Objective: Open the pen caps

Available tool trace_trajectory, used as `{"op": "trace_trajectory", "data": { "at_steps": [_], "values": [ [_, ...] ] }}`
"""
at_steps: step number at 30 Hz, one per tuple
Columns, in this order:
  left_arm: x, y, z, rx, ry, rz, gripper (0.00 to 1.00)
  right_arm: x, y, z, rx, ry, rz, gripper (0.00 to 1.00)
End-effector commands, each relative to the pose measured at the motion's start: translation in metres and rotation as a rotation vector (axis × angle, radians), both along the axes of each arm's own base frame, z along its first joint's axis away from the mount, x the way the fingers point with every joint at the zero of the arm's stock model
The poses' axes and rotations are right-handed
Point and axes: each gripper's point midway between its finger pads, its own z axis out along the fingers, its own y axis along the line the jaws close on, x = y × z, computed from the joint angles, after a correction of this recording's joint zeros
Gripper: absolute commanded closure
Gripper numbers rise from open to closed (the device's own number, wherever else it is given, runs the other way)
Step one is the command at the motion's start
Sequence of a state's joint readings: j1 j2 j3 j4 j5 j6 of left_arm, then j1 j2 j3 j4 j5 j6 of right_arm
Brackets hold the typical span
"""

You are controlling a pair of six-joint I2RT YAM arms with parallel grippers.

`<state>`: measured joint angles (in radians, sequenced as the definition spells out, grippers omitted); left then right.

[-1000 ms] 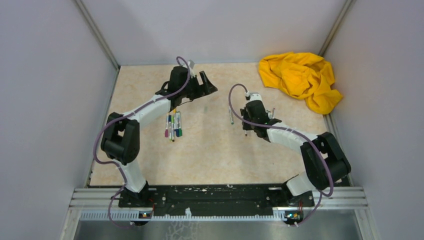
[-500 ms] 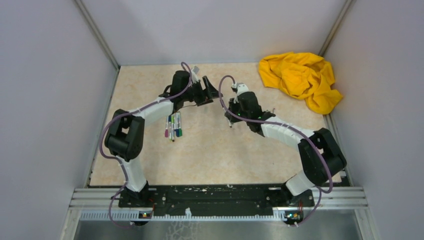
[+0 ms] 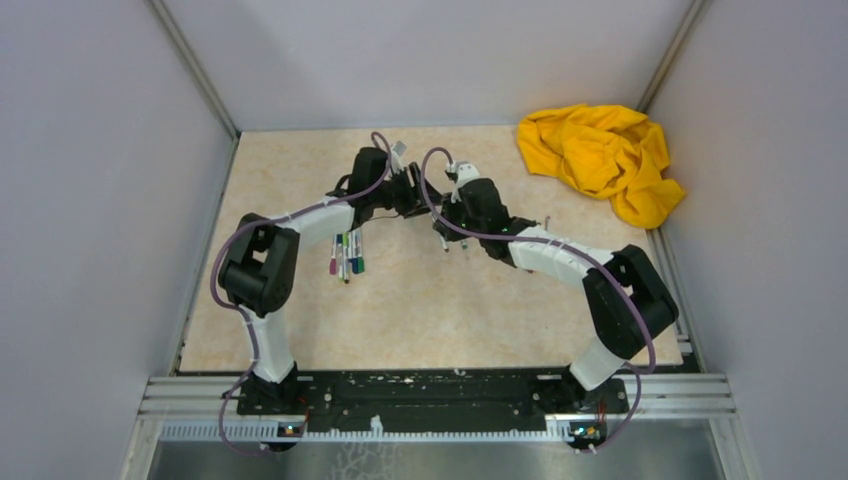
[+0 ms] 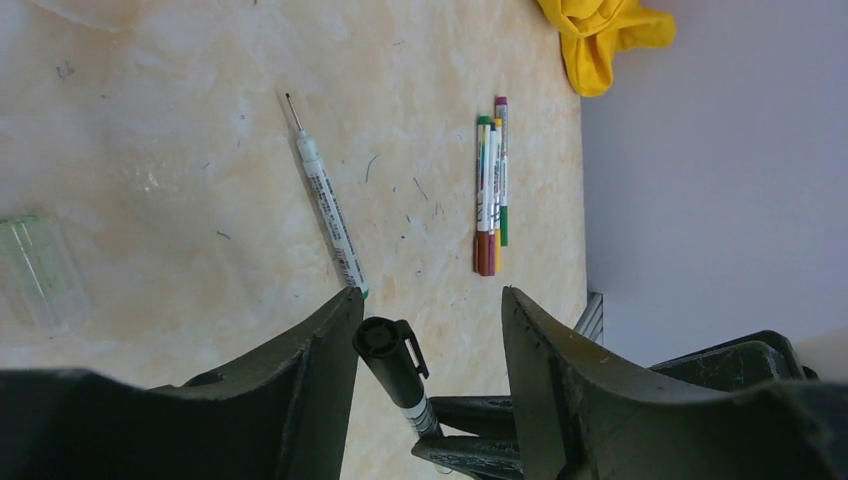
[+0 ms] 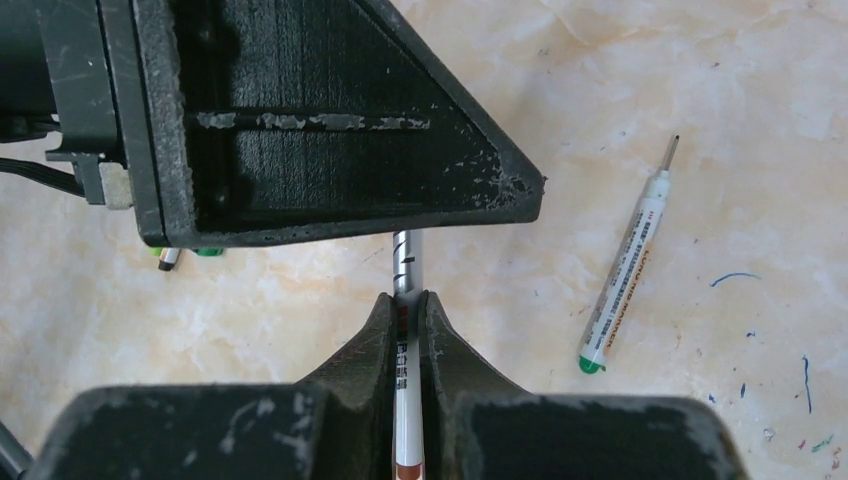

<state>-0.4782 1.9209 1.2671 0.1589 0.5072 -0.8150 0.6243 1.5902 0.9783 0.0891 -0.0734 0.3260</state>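
Next, I set the white pen, now held up off the table, down with my right gripper beside the uncapped green-ended pen, on its yellow cloth side [image 3: 473, 228] [image 5: 681, 277].
My right gripper [image 5: 407, 298] is shut on a white pen [image 5: 405, 265] and holds it up off the table. The pen's black cap [image 4: 386, 345] sits between the fingers of my left gripper [image 4: 430, 300], close against the left finger, with a gap to the right finger. That gripper is open. In the top view the two grippers, left [image 3: 418, 192] and right [image 3: 447, 212], meet over the middle of the table. An uncapped pen with a green end [image 4: 325, 205] [image 5: 625, 275] lies on the table. A bunch of capped pens [image 3: 347, 252] [image 4: 490, 190] lies to the left.
A crumpled yellow cloth [image 3: 600, 160] lies in the far right corner. A clear plastic piece [image 4: 30, 270] rests on the beige tabletop [image 3: 430, 310]. Grey walls close in the table on three sides.
Both arms have swung toward each other. The right gripper carried its pen up and to the left. The left jaws came round the cap and narrowed.
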Motion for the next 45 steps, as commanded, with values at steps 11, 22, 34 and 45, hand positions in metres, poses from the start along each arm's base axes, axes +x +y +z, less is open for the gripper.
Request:
{"op": "trace_trajectory", "data": {
  "at_steps": [11,22,34,45],
  "values": [
    [0.010,-0.002,0.013,0.014,-0.053,0.013,0.69,0.001,0.010,0.015,0.033,-0.052,0.011,1.00],
    [0.008,-0.001,0.010,0.024,-0.058,-0.003,1.00,0.000,0.012,0.022,0.055,-0.080,0.026,1.00],
    [0.002,-0.006,0.016,-0.006,-0.061,-0.048,1.00,0.012,0.026,0.021,0.065,-0.085,0.050,0.81],
    [0.019,-0.001,0.016,0.014,-0.076,-0.004,1.00,0.012,0.028,0.009,0.056,-0.067,0.060,1.00]
  ]
}}
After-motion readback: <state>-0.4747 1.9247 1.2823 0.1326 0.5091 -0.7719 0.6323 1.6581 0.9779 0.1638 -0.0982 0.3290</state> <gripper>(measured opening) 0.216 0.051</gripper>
